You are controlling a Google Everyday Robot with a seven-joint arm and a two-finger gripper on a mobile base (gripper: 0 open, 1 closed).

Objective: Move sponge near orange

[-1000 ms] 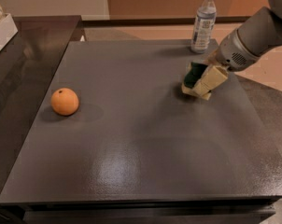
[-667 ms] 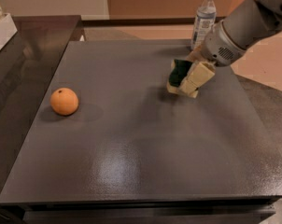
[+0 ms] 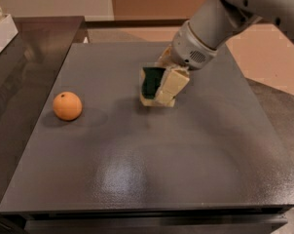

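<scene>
Next, I let go of the sponge with my gripper on the dark grey table (image 3: 108, 105) close beside the orange, toward the middle of the table.
The orange (image 3: 67, 106) rests on the dark grey table (image 3: 152, 169) at its left side. My gripper (image 3: 159, 90) is over the middle of the table, to the right of the orange, shut on the sponge (image 3: 151, 82). The sponge's dark green layer shows between the pale yellow fingers (image 3: 172, 84), held clear above the table surface. A gap of table separates the sponge from the orange.
A dark counter (image 3: 20, 72) adjoins the table on the left, with a white object (image 3: 0, 30) at its far left corner. My grey arm (image 3: 220, 23) reaches in from the upper right.
My gripper has carried the sponge leftward from the table's right side toward its middle, closer to the orange. The water bottle at the back is hidden now behind the arm.
</scene>
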